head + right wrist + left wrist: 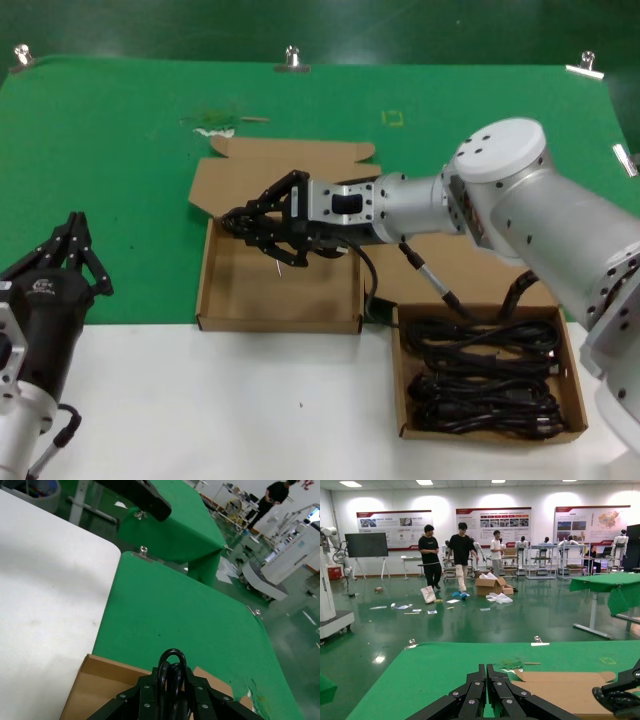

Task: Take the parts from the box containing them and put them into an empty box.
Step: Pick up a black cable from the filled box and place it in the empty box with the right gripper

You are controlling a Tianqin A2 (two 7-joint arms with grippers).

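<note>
The black power cord, now held over the empty box, will be put down by my right gripper in the back half of the empty box (pixel 254 260), near the box's lid flap.
My right gripper (pixel 236 219) reaches left over the empty box (pixel 270 292), a wide brown tray with its lid flap (pixel 262 176) lying open behind. It is shut on a black power cord (pixel 365 268), whose loops stick out between the fingers in the right wrist view (pixel 172 659). The cord's tail hangs toward the box containing the parts (pixel 402 400). Several more black cords (pixel 482 380) lie in that box at the right. My left gripper (pixel 76 222) is parked at the lower left, shut and empty; its own view shows it too (pixel 486 669).
The boxes straddle the edge between the green cloth (pixel 120 150) and the white table front (pixel 250 410). Pale scraps (pixel 215 126) lie on the cloth behind the lid flap. Metal clips (pixel 291 58) hold the cloth's far edge.
</note>
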